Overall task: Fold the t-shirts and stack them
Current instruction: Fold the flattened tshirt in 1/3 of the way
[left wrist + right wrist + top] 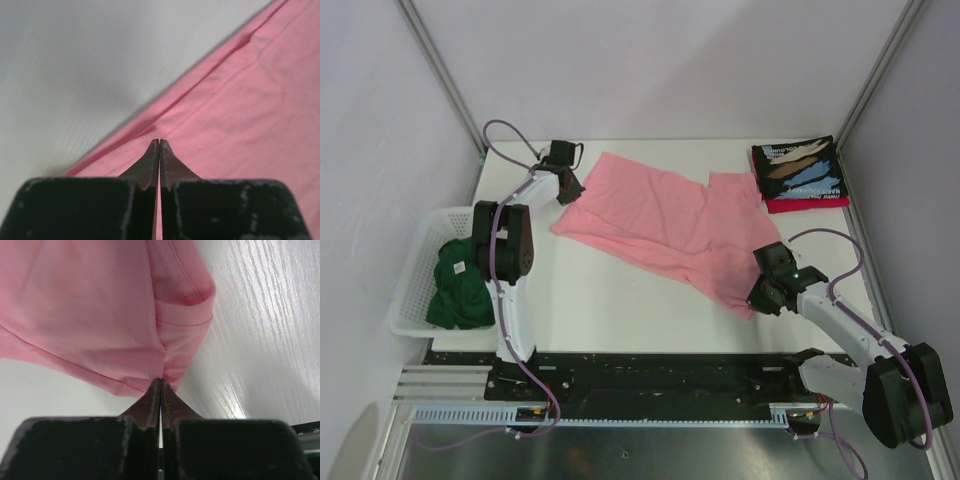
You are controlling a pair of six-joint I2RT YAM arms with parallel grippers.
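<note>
The light pink t-shirt's upper hem lies short of its lower layer's edge, so my left gripper needs to retake the upper hem (159,128) and draw it out flush.
The light pink t-shirt (660,225) lies spread slantwise across the middle of the table. My left gripper (571,192) is shut on its far left edge; the left wrist view shows the tips (159,142) closed on the pink cloth (240,115) beside a hem. My right gripper (761,298) is shut on the shirt's near right corner, and the right wrist view shows the cloth (90,305) bunched at the tips (160,381). The black printed t-shirt (798,170) lies folded on the folded red one (808,204) at the far right. The dark green t-shirt (458,285) sits crumpled in the basket.
The white slatted basket (415,270) stands at the table's left edge beside the left arm. Metal frame posts (440,70) rise at both back corners. White walls close in the table on three sides.
</note>
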